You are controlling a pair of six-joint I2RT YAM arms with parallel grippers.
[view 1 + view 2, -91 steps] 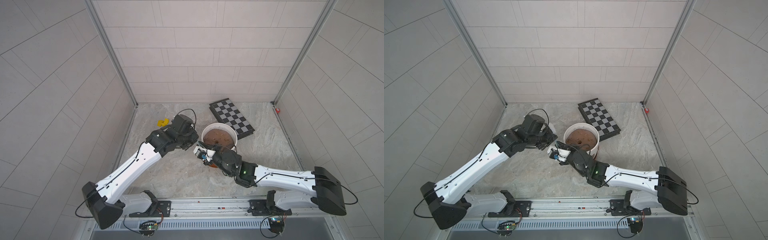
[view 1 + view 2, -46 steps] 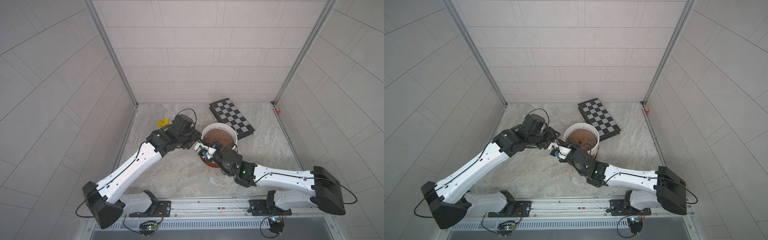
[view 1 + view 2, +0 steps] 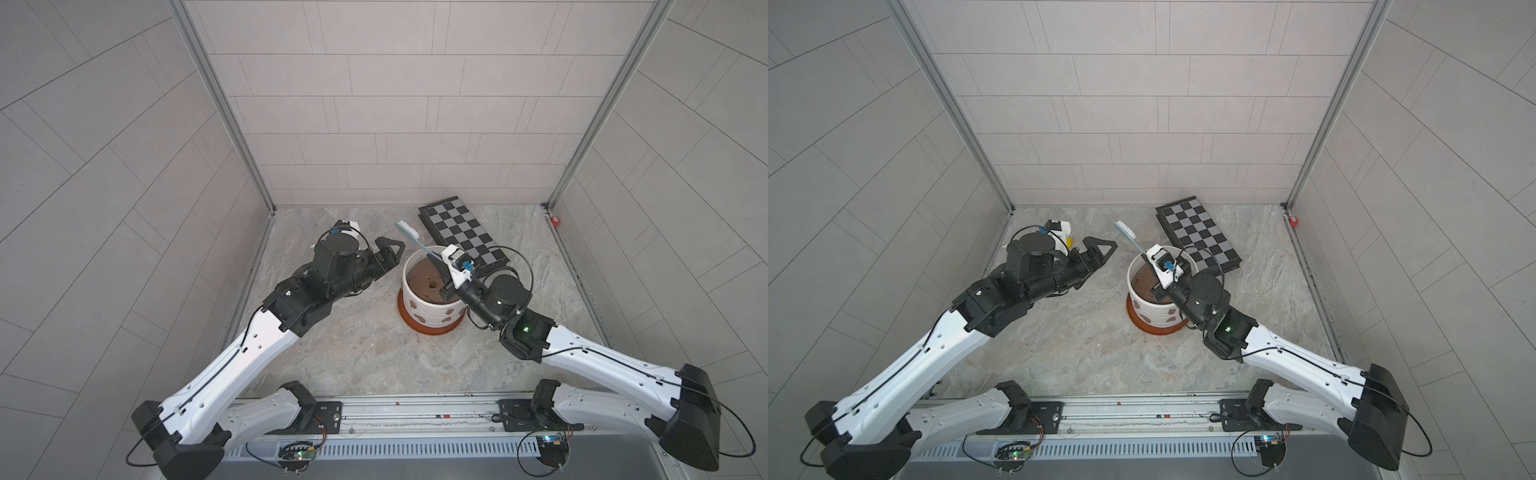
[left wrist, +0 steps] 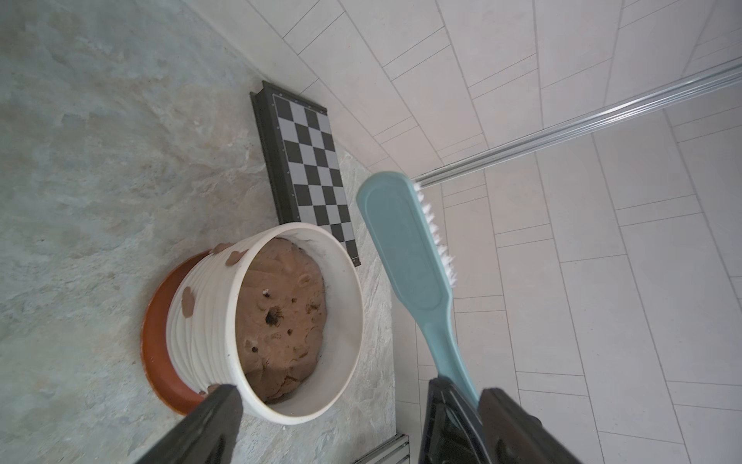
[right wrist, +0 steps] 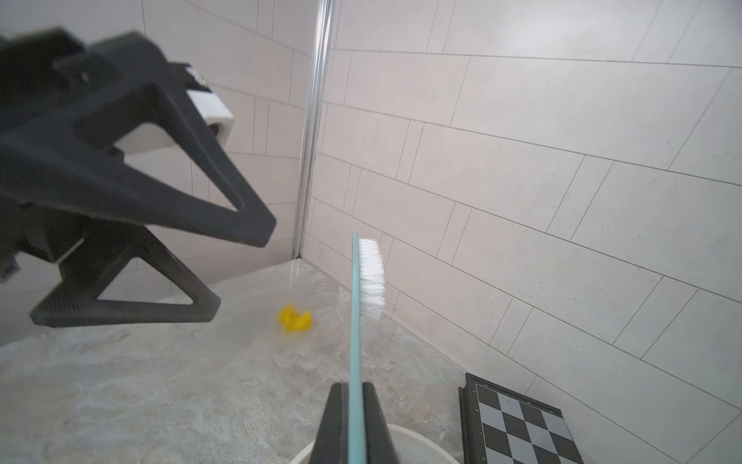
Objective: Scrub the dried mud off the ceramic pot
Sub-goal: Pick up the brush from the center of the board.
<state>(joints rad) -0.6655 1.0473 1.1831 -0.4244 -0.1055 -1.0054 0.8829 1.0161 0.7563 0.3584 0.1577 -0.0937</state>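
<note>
The brush's handle is held far down in my right gripper, so next my left gripper steadies the brush's head while my right gripper grips closer to the bristles [image 4: 435,315].
The white ribbed ceramic pot [image 3: 432,311] [image 3: 1156,309] [image 4: 200,321] stands on the floor, filled with brown soil [image 3: 422,282]. Brown patches of dried mud [image 3: 420,320] [image 3: 1144,318] [image 4: 186,301] stick to its outer wall. Above the pot's rim my right gripper [image 3: 433,260] [image 3: 1147,259] [image 5: 355,385] is shut on the handle of a teal brush [image 3: 406,228] [image 3: 1124,227] [image 4: 405,249] [image 5: 371,277], whose white bristles point up and back. Just left of the brush, my left gripper [image 3: 397,255] [image 3: 1111,253] [image 4: 361,389] hangs open with nothing in it.
An orange-brown saucer [image 3: 428,331] [image 4: 154,341] sits under the pot. A chessboard [image 3: 461,237] [image 4: 309,160] lies behind the pot on the right. A small yellow object [image 5: 295,319] rests near the back left corner. Tiled walls close in three sides.
My left jaws have gone from shut to wide open. The right arm has swung from the pot's front left up over its rim, carrying the brush.
</note>
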